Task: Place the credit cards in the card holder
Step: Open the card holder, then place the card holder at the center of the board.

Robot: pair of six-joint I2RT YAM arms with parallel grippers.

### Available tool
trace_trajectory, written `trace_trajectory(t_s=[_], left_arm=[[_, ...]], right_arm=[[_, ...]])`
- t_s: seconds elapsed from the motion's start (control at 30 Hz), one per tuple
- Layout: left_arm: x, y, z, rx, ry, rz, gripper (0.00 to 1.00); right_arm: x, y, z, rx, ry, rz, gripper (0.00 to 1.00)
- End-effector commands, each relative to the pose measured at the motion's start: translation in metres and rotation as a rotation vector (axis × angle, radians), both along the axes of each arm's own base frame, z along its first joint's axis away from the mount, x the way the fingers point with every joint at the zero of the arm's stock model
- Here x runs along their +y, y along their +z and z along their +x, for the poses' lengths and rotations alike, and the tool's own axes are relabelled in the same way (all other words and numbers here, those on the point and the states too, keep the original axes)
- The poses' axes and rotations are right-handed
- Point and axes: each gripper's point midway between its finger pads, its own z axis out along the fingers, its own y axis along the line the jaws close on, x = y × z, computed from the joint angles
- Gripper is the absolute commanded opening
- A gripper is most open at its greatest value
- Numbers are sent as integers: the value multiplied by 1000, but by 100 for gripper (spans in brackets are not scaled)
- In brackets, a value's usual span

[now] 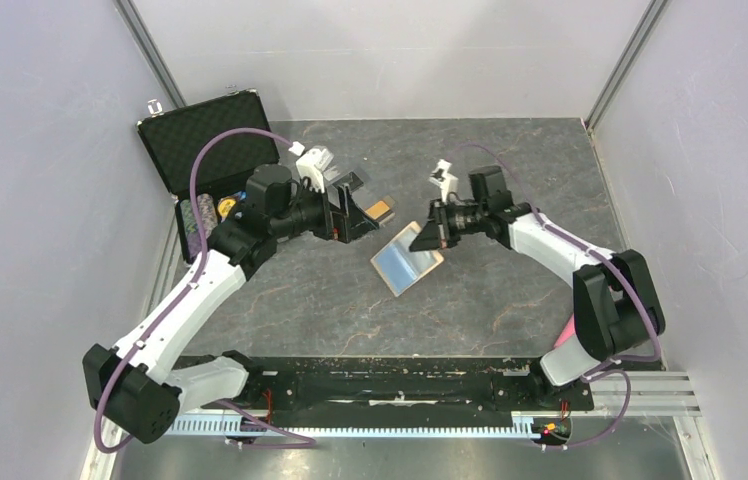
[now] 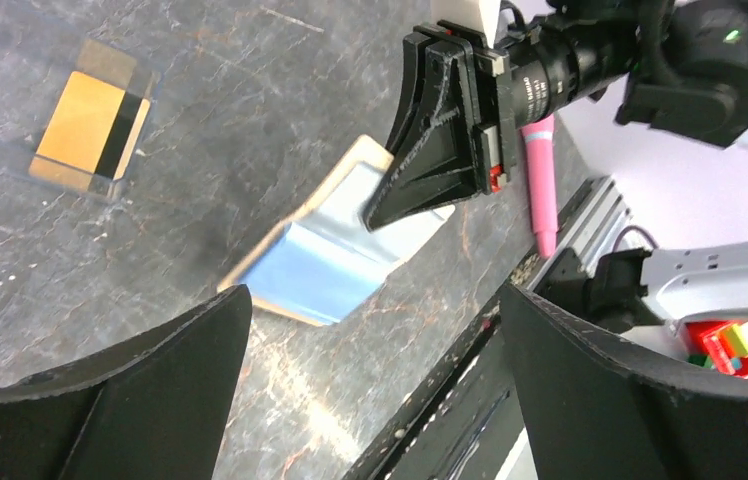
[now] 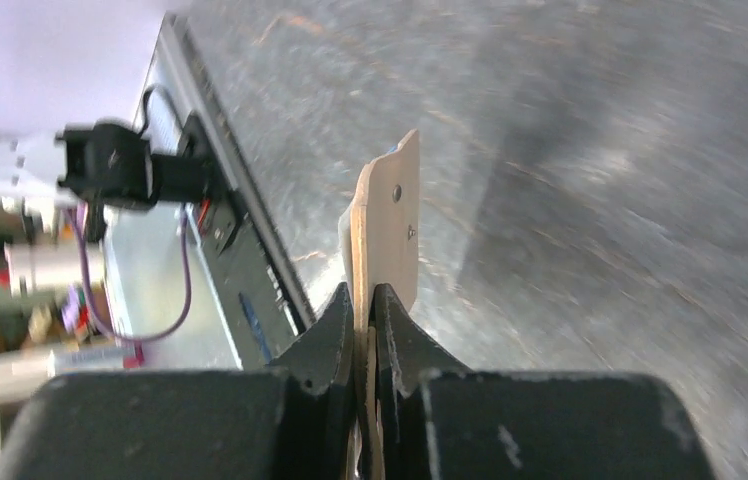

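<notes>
The tan card holder will leave my right gripper on the dark table [image 1: 441, 277], where I should set it down between the credit card and the pink pen.
The tan card holder [image 1: 407, 260] is held open, tilted up off the dark table, with its blue lining [image 2: 325, 260] facing up. My right gripper [image 1: 428, 235] is shut on its far edge; in the right wrist view the fingers [image 3: 342, 325] pinch the tan flap [image 3: 390, 210], which has a small snap. A gold-orange credit card [image 1: 380, 209] with a black stripe [image 2: 90, 125] lies flat under a clear sleeve, left of the holder. My left gripper [image 1: 358, 213] hovers just left of that card, wide open with nothing in it [image 2: 375, 300].
A black foam-lined case [image 1: 212, 150] stands open at the back left, with assorted colourful things inside it. A pink pen [image 2: 540, 190] lies near the right arm's base. The black rail [image 1: 400, 385] runs along the table's near edge.
</notes>
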Motion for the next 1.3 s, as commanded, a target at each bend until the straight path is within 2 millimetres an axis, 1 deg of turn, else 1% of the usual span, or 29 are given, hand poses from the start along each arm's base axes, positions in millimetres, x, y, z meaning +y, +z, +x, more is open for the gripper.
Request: trace_trajectory(t_s=[0.0,0.07,0.1,0.13,0.2,0.3,0.4,0.5,0.57,0.63,0.73,0.77,0.87,0.9,0.93,1.03,1.07,1.17,1.27], left_arm=[[-10,21,11,-19,20,-158,100],[-12,21,11,8,21,-181,100],[-12,20,11,23,27,-188,100],[-12,19,12,34,35,-192,100],[-10,17,13,44,44,-189,100],[-7,11,14,57,62,-180,100],[-4,6,14,67,68,-175,100],[-5,3,15,74,71,-186,100],[-2,-2,19,101,119,-206,100],[4,-2,24,110,175,-237,100],[10,0,26,102,172,-272,100],[11,-2,25,108,159,-278,100],[13,-6,23,129,103,-306,100],[13,-7,22,140,87,-321,100],[12,-10,21,157,66,-338,100],[14,-19,24,214,63,-374,100],[15,-22,25,226,75,-374,100],[24,-33,32,235,145,-321,100],[43,-46,37,233,249,-195,100]], right_arm=[[-25,20,37,-22,-260,119,0],[-38,10,42,7,-352,152,0],[-44,3,42,34,-390,167,0],[-50,2,46,37,-435,196,0],[-63,-10,49,74,-525,213,0],[-81,-34,49,118,-617,166,0],[-91,-59,42,144,-634,60,0],[-99,-79,33,172,-631,-27,0],[-103,-89,28,185,-631,-70,0],[-108,-96,24,186,-630,-111,1],[-113,-102,21,181,-627,-158,7],[-115,-104,21,183,-629,-172,13],[-120,-108,18,181,-629,-207,24],[-121,-109,19,175,-629,-213,32],[-123,-112,15,190,-629,-236,41],[-130,-114,15,173,-631,-279,52],[-133,-113,16,162,-631,-299,57],[-145,-110,21,118,-645,-375,72],[-157,-104,28,72,-655,-447,79]])
